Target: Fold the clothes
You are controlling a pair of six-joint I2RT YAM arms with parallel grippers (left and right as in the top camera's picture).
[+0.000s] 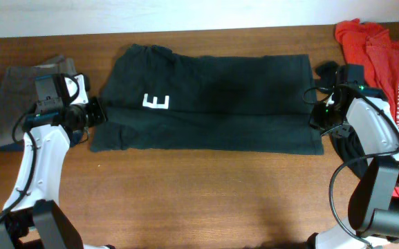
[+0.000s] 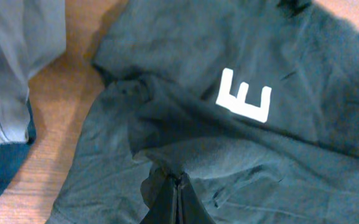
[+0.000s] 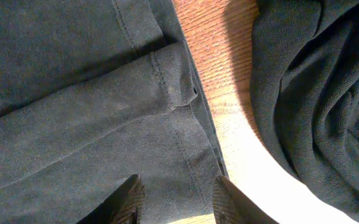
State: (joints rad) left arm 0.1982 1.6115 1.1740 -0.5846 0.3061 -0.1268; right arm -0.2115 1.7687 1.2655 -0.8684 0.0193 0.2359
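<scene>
My left gripper will open, as it pinches the loose upper flap inward of the black T-shirt's side edge, and take the folded layers nearer that edge (image 1: 105, 139) before it pulls.
The clothes (image 1: 213, 104) are a black T-shirt with a white "E" (image 1: 156, 102), spread flat across the table's middle with its lower part folded up. My left gripper (image 1: 95, 114) is at the shirt's left edge. In the left wrist view it (image 2: 178, 180) is shut on a pinched-up fold of the black cloth (image 2: 167, 124) below the "E" (image 2: 244, 96). My right gripper (image 1: 317, 114) is at the shirt's right edge. There its fingers (image 3: 178, 194) stand open over the stitched hem (image 3: 179, 137), with flat cloth between them.
Grey trousers (image 1: 12, 97) lie left of the shirt, close to the left arm, and also show in the left wrist view as grey cloth (image 2: 11, 68). A red shirt (image 1: 386, 55) lies at the back right. Another dark garment (image 3: 316, 93) is bunched just right of the hem.
</scene>
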